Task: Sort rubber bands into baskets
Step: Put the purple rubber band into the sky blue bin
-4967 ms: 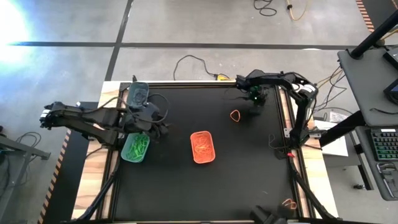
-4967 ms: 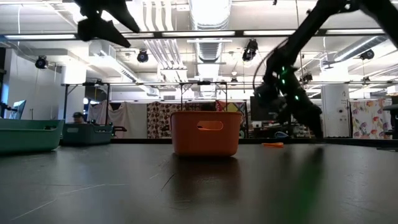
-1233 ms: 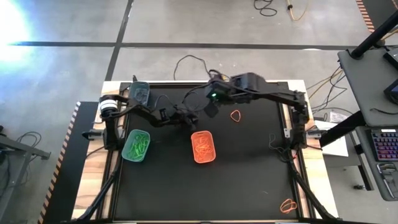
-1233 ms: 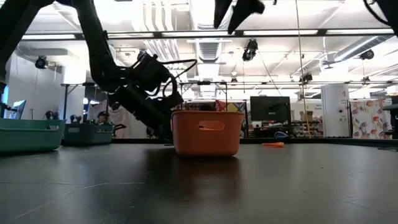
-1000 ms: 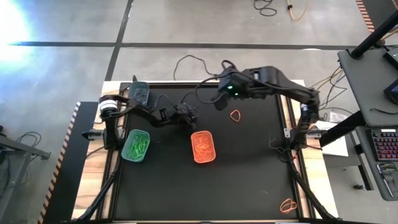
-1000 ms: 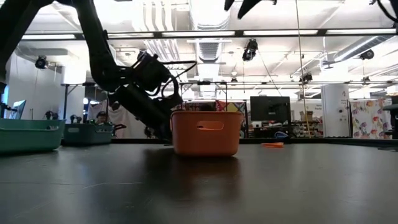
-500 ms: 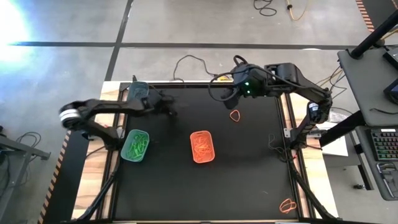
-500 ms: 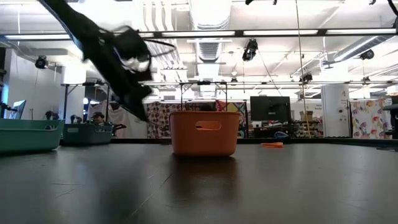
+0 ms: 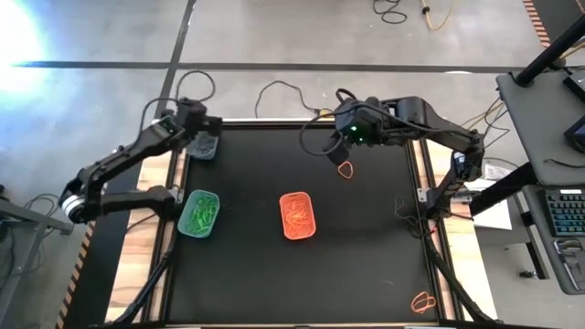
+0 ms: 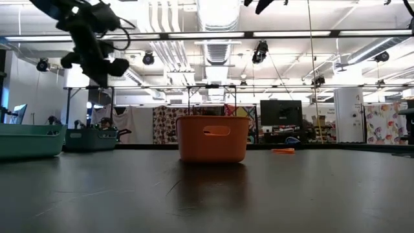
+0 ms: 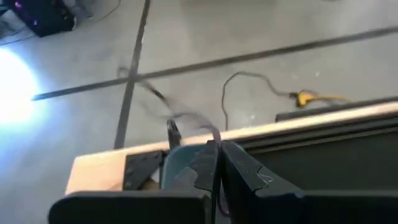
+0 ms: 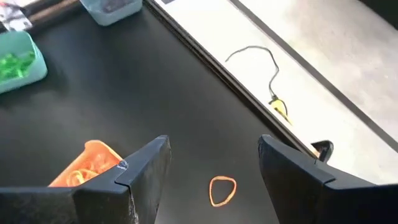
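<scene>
Next, I release the thin dark rubber band from my left gripper inside the dark grey-teal basket (image 9: pixel 203 146) (image 11: pixel 188 164) at the far corner of the mat.
Three baskets stand on the black mat: an orange one (image 9: pixel 297 216) in the middle, a light teal one (image 9: pixel 199 214) with green rubber bands at the left, and a dark grey-teal one (image 9: pixel 205 143) at the far left corner. My left gripper (image 9: pixel 203 135) hangs shut above the dark basket (image 11: pixel 177 163), with a thin dark rubber band (image 11: pixel 186 119) at its tips. My right gripper (image 9: pixel 340 153) stands open above an orange rubber band (image 9: pixel 345 170) lying flat on the mat at the far side. My left gripper pinches the thin dark rubber band between its two shut fingertips (image 11: pixel 214 148). The free loop (image 11: pixel 171 127) juts out past the tips, lifted clear above the dark basket. Which part of the loop is caught is too blurred to tell.
Another orange band (image 9: pixel 423 301) lies at the near right corner, on the mat. The orange basket (image 10: pixel 214 138) holds orange bands. Cables run along the far edge (image 9: pixel 283 91). Bare mat lies between the baskets and the near edge.
My left gripper has swung from the mat's middle, beside the orange basket, up and toward the far left corner, and now hangs over the dark basket, still shut. My right gripper has drifted slightly toward the right edge, over the far orange band, staying open.
</scene>
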`<state>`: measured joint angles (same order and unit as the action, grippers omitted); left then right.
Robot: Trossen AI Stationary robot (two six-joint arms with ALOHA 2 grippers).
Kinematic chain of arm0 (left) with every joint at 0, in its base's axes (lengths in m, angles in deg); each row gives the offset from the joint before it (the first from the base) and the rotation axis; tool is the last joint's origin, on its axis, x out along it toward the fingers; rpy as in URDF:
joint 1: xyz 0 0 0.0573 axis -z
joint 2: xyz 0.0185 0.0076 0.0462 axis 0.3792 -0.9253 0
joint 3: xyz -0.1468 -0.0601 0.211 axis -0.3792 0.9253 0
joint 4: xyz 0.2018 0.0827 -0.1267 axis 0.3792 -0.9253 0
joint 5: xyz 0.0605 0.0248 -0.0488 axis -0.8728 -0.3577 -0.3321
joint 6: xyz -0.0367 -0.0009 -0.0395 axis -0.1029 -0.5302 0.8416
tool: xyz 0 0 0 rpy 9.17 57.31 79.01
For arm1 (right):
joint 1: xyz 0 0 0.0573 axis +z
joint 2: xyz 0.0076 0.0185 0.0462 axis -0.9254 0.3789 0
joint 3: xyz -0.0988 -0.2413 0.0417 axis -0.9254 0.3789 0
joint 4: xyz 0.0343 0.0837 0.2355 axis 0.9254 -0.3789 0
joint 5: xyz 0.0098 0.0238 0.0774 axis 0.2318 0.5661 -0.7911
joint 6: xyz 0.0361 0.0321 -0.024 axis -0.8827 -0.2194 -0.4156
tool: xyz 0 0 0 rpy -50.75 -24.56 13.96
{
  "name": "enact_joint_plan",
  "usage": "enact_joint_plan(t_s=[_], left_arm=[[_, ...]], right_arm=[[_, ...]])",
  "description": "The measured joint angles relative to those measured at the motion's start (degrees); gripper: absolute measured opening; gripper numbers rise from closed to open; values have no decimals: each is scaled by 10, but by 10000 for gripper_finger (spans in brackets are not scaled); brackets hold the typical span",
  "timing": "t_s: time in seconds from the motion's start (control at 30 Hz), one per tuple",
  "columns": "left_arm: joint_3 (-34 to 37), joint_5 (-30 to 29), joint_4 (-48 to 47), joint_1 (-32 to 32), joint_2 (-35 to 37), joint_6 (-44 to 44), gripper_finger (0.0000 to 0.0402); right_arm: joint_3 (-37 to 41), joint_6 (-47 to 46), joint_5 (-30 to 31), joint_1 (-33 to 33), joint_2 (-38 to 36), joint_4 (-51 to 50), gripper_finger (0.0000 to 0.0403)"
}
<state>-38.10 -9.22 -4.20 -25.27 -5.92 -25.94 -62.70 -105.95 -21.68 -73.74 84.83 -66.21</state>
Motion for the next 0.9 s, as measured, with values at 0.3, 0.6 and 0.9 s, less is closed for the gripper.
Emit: enact_joint_plan(t_s=[0.3, 0.6, 0.9], left_arm=[[4, -92, 8, 5, -92, 132, 0], [9, -89, -23, -3, -211, 232, 0], [0, -60, -18, -22, -268, 287, 0]], right_arm=[[9, -41, -5, 15, -2, -19, 233], [9, -123, -4, 62, -9, -63, 233], [9, -168, 7, 109, -21, -63, 233]])
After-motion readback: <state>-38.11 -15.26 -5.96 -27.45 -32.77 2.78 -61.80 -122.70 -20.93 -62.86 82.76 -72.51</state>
